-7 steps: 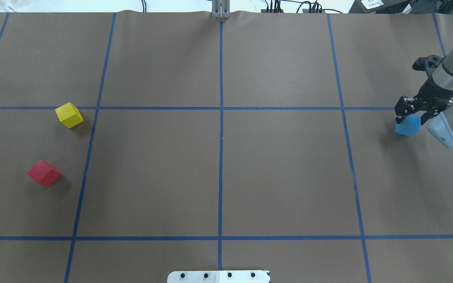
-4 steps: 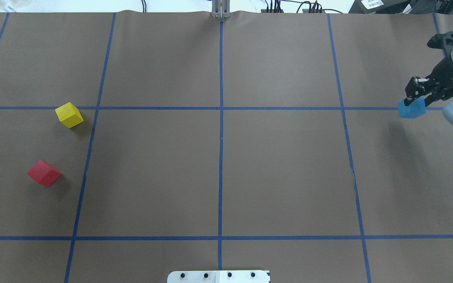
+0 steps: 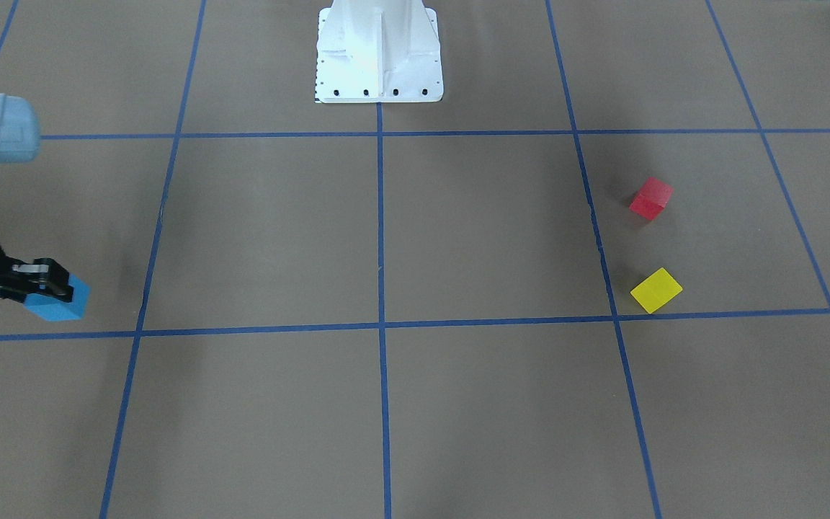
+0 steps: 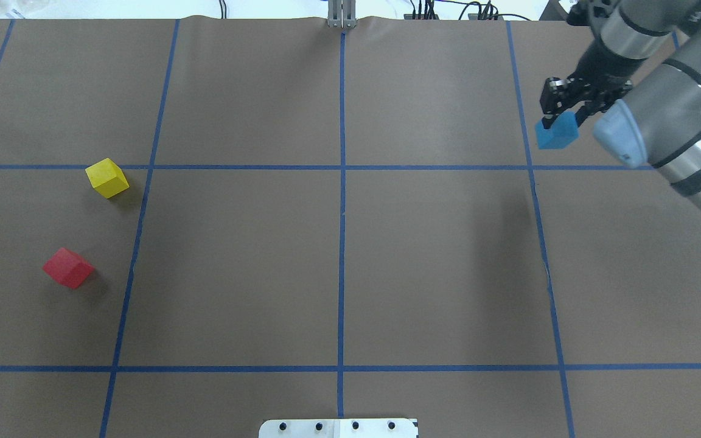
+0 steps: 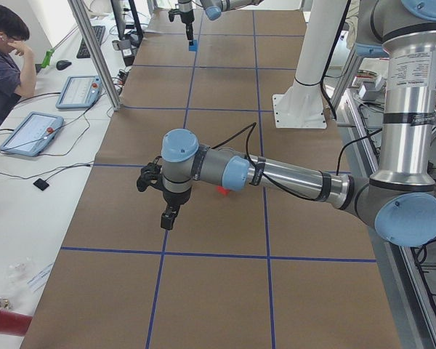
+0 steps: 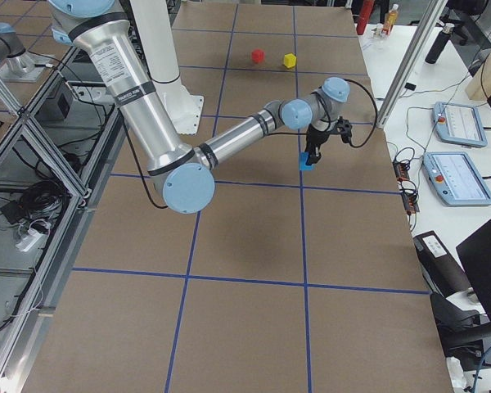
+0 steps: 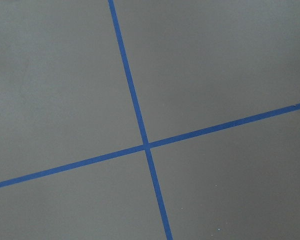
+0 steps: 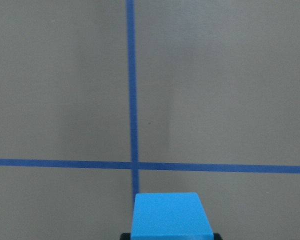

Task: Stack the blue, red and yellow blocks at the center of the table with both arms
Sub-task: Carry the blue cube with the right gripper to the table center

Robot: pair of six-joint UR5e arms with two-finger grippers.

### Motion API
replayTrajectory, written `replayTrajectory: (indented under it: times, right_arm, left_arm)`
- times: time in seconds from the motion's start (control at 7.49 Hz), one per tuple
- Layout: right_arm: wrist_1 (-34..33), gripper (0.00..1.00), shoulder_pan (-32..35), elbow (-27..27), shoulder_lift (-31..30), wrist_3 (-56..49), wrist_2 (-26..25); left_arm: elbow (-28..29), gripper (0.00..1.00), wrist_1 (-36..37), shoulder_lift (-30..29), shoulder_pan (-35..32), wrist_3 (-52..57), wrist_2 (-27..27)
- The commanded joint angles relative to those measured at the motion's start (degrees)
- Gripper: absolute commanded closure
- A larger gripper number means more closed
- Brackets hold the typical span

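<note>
Next, my right gripper releases the blue block on the tape line from the white base, just before its far crossing [image 3: 377, 285].
My right gripper [image 4: 560, 115] is shut on the blue block [image 4: 556, 135] and holds it above the table's right part, near the far tape line. The block also shows in the front view [image 3: 62, 303] and at the bottom of the right wrist view [image 8: 171, 215]. The red block [image 4: 69, 267] and the yellow block [image 4: 107, 177] lie apart on the table's left side. My left gripper [image 5: 168, 217] hangs above the table, well to the left of the red block [image 5: 221, 191]. It shows only in the left side view, so I cannot tell whether it is open or shut.
Blue tape lines divide the brown table [image 4: 435, 267] into a grid. The white robot base [image 3: 379, 50] stands at the near edge. A metal post [image 4: 342, 15] stands at the far edge. An operator [image 5: 3, 65] sits beside the table with tablets.
My right gripper has carried the blue block away from the right edge, toward the far side and leftward toward the middle. The red and yellow blocks have not moved.
</note>
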Motion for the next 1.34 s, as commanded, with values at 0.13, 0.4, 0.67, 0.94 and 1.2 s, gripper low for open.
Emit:
replayTrajectory:
  times: [0.13,0.4,0.67,0.94,1.2]
  right_arm:
    - [-3.81,1.00,-9.33,-14.93,21.44,6.65,-2.03]
    - [0.63,1.00,-14.42,-21.03,27.20,19.36,-2.90]
    - [8.62,1.00,-19.52,-27.54,28.54,23.79,-8.06]
    - [10.25,1.00,-21.92,-29.15,28.54,26.52,-8.27]
    - [10.42,1.00,-21.92,-29.24,28.54,26.71,-8.27]
  left_arm:
    - [-0.31,0.00,0.36,-0.08,0.09,0.17,-0.05]
    - [-0.31,0.00,0.36,0.00,0.17,0.08,-0.14]
    - [-0.40,0.00,0.19,-0.08,0.18,-0.18,-0.14]
    - [-0.31,0.00,0.10,-0.08,0.18,-0.27,-0.05]
    - [-0.22,0.00,0.10,-0.08,0.18,-0.18,-0.05]
